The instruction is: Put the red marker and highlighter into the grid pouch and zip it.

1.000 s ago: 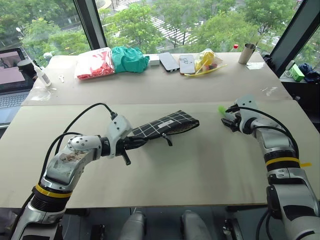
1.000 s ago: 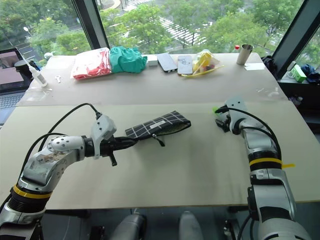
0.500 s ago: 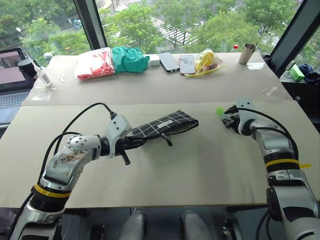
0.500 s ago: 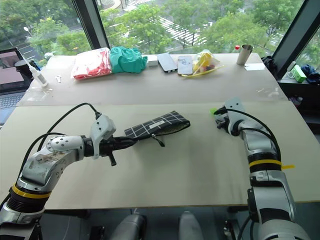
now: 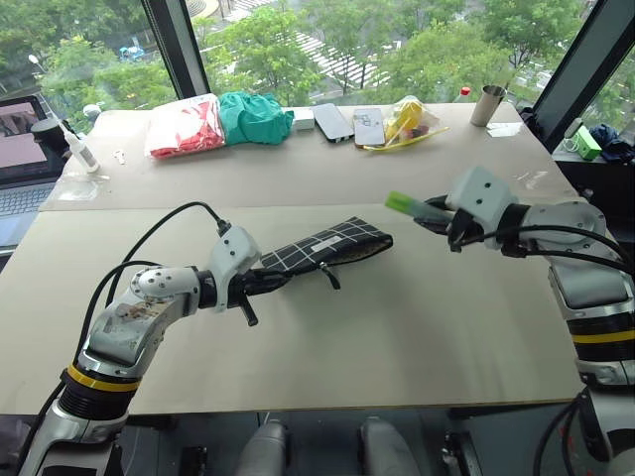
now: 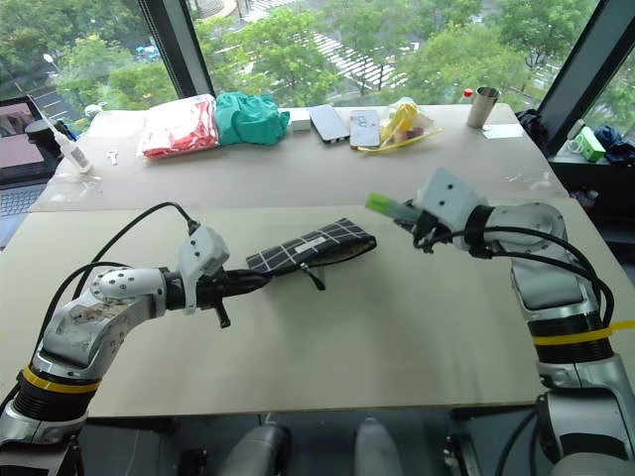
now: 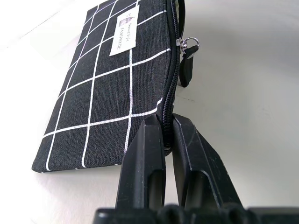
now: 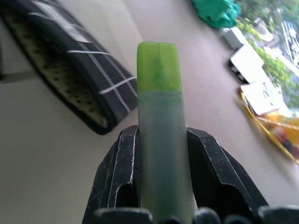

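Note:
Next, my right gripper lets go of the highlighter on the dotted lining inside the grid pouch's gaping end (image 5: pixel 347 255) (image 8: pixel 49 65), near the pull strap.
The grid pouch (image 5: pixel 332 247) lies flat on the near table, black with white lines, and its far end gapes to show a dotted lining (image 8: pixel 60 84). My left gripper (image 7: pixel 167 123) is shut on the pouch's near end at the zipper edge, with the pull strap (image 7: pixel 185 71) lying just beyond. My right gripper (image 5: pixel 435 215) hangs above the table to the right of the pouch, shut on the highlighter (image 8: pixel 159 88). The highlighter's light green end (image 5: pixel 400 202) points left toward the pouch. The red marker is out of view.
On the back table are a red bag (image 5: pixel 187 126), a green cloth (image 5: pixel 256 116), two phones (image 5: pixel 334 122), a yellow bag (image 5: pixel 407 121) and a metal cup (image 5: pixel 489 105). A laptop (image 5: pixel 20 149) and a white bottle (image 5: pixel 79 149) stand at far left.
My right gripper closed on the highlighter, lifted it off the table and carried it left toward the pouch, rolling the wrist. My left gripper and the pouch stayed put.

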`<state>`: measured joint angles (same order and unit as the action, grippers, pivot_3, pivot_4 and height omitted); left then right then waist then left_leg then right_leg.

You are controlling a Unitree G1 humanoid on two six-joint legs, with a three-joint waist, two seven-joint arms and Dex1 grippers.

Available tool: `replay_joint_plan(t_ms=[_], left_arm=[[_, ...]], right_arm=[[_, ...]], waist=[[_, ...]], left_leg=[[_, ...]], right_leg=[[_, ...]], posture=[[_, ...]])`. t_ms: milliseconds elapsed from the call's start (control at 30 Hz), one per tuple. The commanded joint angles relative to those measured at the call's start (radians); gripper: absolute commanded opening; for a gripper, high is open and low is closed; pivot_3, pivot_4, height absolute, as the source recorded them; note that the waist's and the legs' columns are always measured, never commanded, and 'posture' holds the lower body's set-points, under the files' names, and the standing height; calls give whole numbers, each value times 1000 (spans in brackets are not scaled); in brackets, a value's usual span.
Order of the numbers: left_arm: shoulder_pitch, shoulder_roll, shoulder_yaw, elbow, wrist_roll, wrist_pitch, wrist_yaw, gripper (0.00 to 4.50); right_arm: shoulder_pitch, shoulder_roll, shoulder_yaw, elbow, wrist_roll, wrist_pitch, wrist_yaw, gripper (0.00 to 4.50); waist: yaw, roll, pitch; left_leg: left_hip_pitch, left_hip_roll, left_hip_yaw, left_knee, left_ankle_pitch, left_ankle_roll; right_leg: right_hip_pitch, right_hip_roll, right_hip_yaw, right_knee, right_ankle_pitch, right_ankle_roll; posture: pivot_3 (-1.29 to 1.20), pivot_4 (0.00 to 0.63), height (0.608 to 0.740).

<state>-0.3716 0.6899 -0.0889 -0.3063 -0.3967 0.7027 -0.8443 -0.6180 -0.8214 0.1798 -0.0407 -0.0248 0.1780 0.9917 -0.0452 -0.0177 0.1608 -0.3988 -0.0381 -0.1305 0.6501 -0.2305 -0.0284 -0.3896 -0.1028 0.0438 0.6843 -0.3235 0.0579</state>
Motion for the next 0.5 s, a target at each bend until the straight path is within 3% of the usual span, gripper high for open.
replay_joint_plan(t_ms=[33,300,500], left_arm=[[-16,5,18,-25,-9,-9,-4,0],[-12,3,17,-32,-9,-8,-2,0],[-6,6,21,-38,-11,-3,0,0]], right_arm=[[-36,3,26,-71,-55,-44,-7,1036],[-24,-7,73,-40,-176,-113,-32,1036],[11,-62,-4,-61,-81,-115,41,1036]], waist=[[0,0,0],[3,0,0],[5,0,0]], left_leg=[[0,0,0,0,0,0],[0,0,0,0,0,0],[0,0,0,0,0,0]], right_leg=[[0,0,0,0,0,0],[-1,0,0,0,0,0],[0,0,0,0,0,0]], posture=[[0,150,740],[0,150,740],[0,150,740]])
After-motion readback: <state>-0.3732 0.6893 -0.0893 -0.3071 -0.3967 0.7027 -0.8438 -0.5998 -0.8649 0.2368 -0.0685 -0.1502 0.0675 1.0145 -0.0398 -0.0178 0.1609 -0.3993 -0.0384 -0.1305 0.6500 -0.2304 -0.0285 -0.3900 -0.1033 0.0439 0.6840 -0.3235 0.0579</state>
